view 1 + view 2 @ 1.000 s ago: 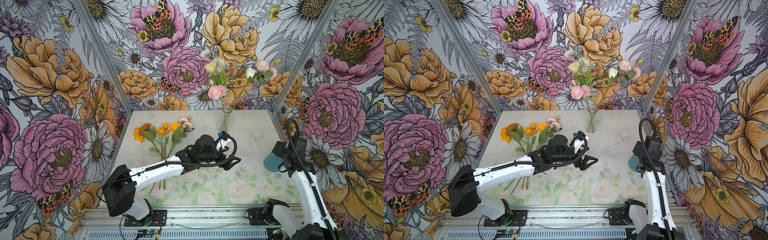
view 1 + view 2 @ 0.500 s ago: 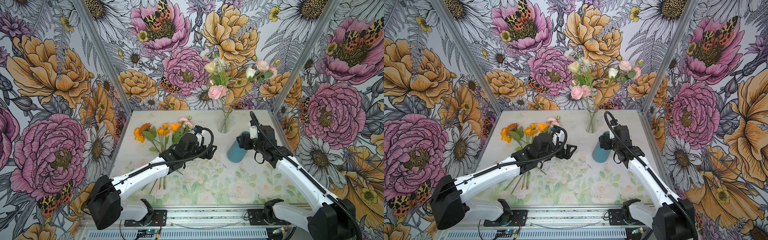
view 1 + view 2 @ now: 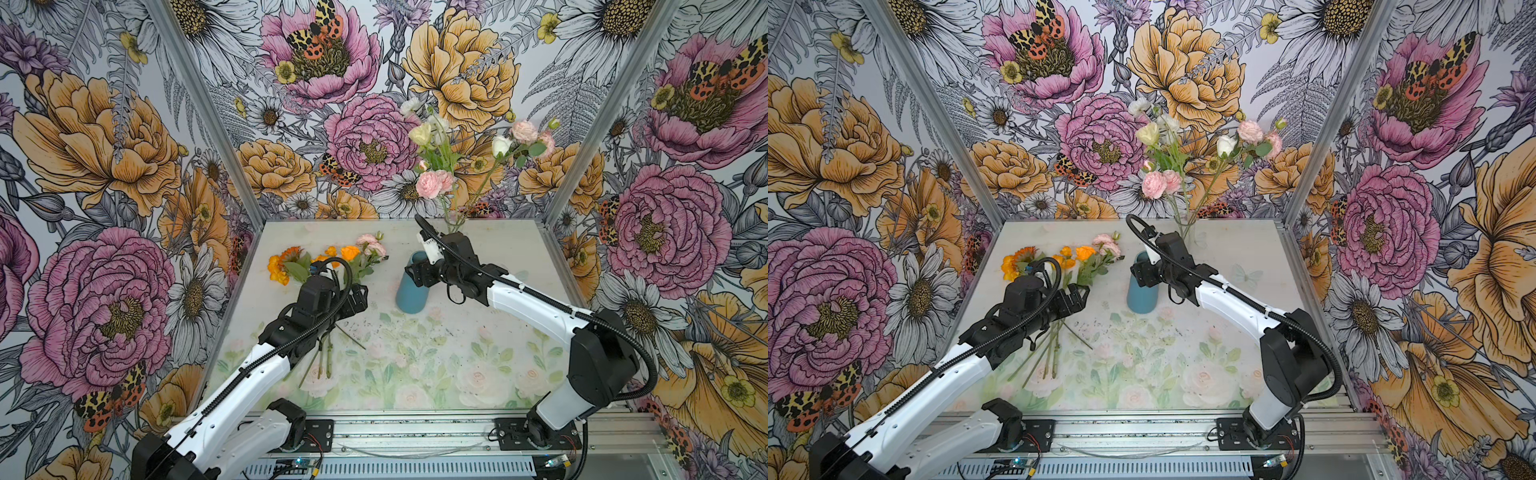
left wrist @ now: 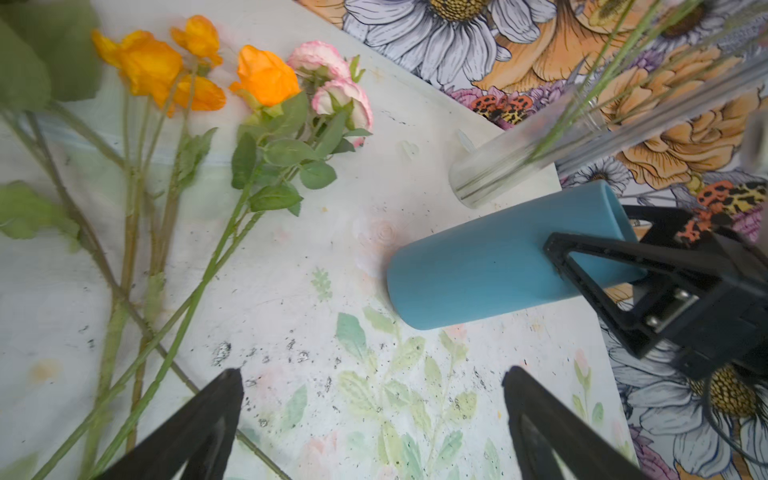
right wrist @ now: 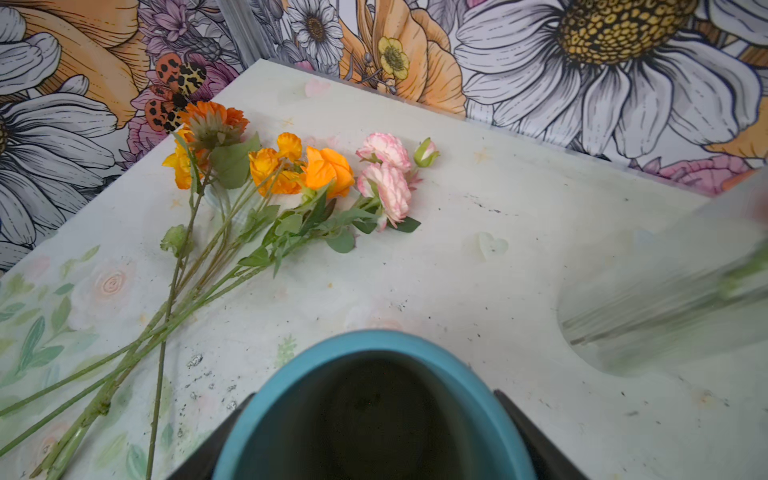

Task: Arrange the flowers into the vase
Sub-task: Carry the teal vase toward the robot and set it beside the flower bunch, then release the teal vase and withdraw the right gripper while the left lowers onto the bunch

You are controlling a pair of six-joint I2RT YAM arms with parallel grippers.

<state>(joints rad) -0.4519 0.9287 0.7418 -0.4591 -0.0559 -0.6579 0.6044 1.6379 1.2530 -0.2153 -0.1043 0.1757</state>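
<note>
The robot's right hand needs to set the blue vase down on the tabletop a little closer to the loose flowers (image 3: 398, 312). The vase is now still held at a tilt in that hand at mid-table.
Loose flowers (image 3: 328, 266) (image 3: 1059, 262) with orange and pink blooms lie on the left of the tabletop, stems towards the front. They also show in both wrist views, flowers (image 4: 266, 79) (image 5: 324, 170). A blue vase (image 3: 411, 291) (image 3: 1142, 295) is held at a tilt at mid-table, its base near the tabletop. My right gripper (image 3: 415, 274) (image 3: 1144, 276) (image 5: 372, 399) is shut on its upper part, a finger on each side of the rim (image 5: 374, 338). My left gripper (image 3: 357, 297) (image 3: 1077, 297) (image 4: 372, 374) hangs open and empty over the stems, left of the vase (image 4: 478, 274).
A clear glass vase (image 3: 453, 222) (image 3: 1185, 230) (image 4: 498, 166) (image 5: 665, 316) with pink and cream flowers stands at the back, just behind the blue one. Flower-papered walls close in the table on three sides. A metal rail (image 3: 415, 432) runs along the front.
My right arm has carried the blue vase from the right edge to mid-table. My left arm has drawn back leftward from the centre to above the loose stems.
</note>
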